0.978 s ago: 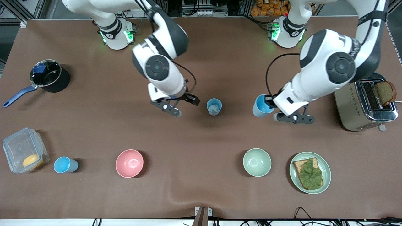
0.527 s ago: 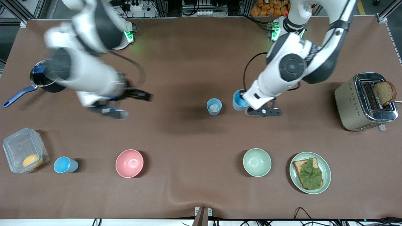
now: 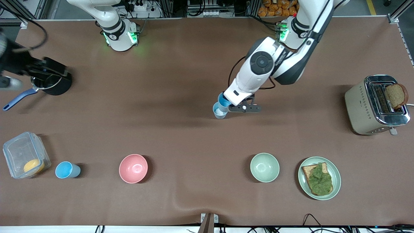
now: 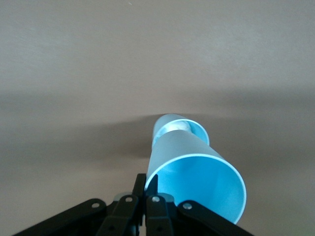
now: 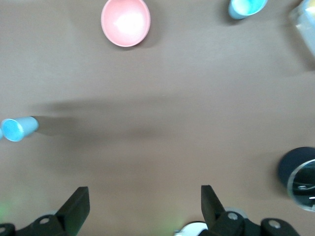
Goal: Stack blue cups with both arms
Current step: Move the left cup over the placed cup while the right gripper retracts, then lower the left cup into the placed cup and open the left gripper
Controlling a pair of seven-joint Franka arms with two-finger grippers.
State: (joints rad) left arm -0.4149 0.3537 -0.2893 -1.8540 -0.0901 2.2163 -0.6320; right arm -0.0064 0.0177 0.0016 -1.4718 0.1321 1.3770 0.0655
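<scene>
I should use my left gripper to set the brighter blue cup free inside the paler blue cup [image 3: 220, 108] [image 4: 181, 130] in the middle of the table.
My left gripper [image 3: 230, 104] is shut on the rim of the brighter blue cup [image 3: 223, 99], also seen in the left wrist view [image 4: 197, 179]. It holds the cup upright over the paler blue cup [image 3: 219, 113] in the middle of the table. The held cup's base is at the paler cup's [image 4: 180, 127] mouth. My left gripper [image 4: 146, 183] pinches the cup wall. My right gripper [image 3: 48, 68] is open and empty over the black pot at the right arm's end; it shows spread in the right wrist view [image 5: 143, 199]. A third blue cup [image 3: 67, 170] stands beside the plastic box.
A black pot [image 3: 57, 84] with a blue handle is under the right gripper. A clear box [image 3: 24, 152], pink bowl [image 3: 133, 168], green bowl [image 3: 264, 167] and plate with toast [image 3: 336, 177] line the near side. A toaster [image 3: 372, 106] stands at the left arm's end.
My left gripper carried the brighter cup sideways until it came over the paler cup. My right arm swung away from the middle to over the pot.
</scene>
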